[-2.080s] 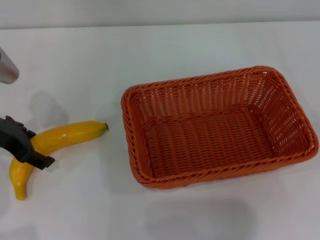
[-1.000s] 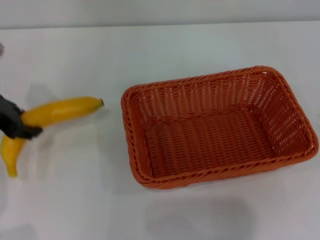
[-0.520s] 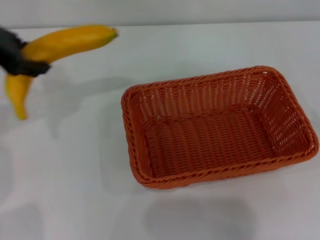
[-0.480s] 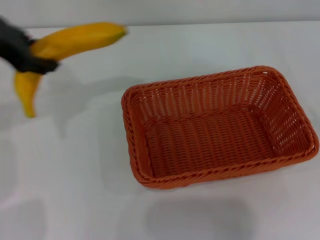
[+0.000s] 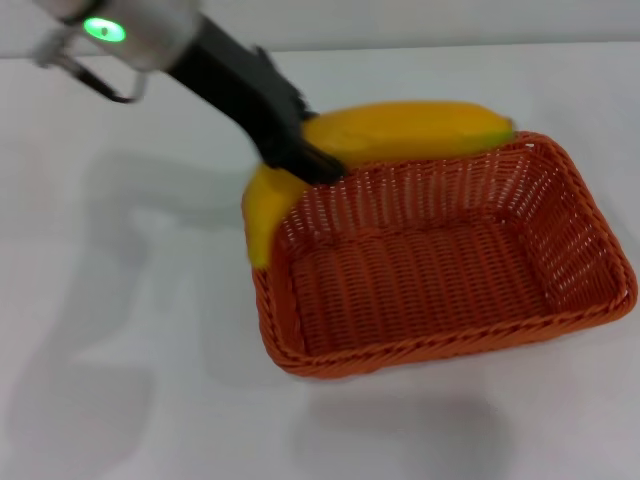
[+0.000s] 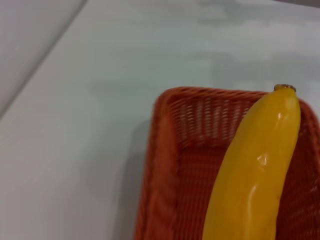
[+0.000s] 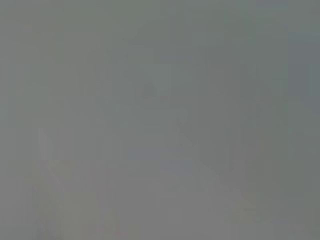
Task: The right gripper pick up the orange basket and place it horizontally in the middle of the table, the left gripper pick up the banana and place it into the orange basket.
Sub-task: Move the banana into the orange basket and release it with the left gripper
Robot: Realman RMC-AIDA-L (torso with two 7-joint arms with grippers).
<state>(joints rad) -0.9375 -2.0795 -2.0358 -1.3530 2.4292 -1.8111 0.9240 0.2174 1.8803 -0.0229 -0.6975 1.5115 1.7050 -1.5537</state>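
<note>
Next, I let go of the banana with my left gripper on the orange basket's bottom, close to the basket's near side (image 5: 418, 277). The banana is now over the basket's far corner.
The orange basket (image 5: 440, 260) lies flat on the white table (image 5: 120, 330), right of centre in the head view. My left gripper (image 5: 305, 150), on the arm with the green light, is shut on the banana (image 5: 410, 130) and holds it in the air over the basket's far left corner. The banana's long end reaches along the far rim; its short end points down over the left rim. In the left wrist view the banana (image 6: 255, 170) stretches over the basket (image 6: 165, 165). The right gripper is out of view; the right wrist view is a blank grey.
Bare white tabletop surrounds the basket on the left and in front. A pale wall runs along the table's far edge (image 5: 400, 45).
My left gripper has carried the banana up from the table at the left and rightward until it hangs over the basket's far left corner. The basket has not moved.
</note>
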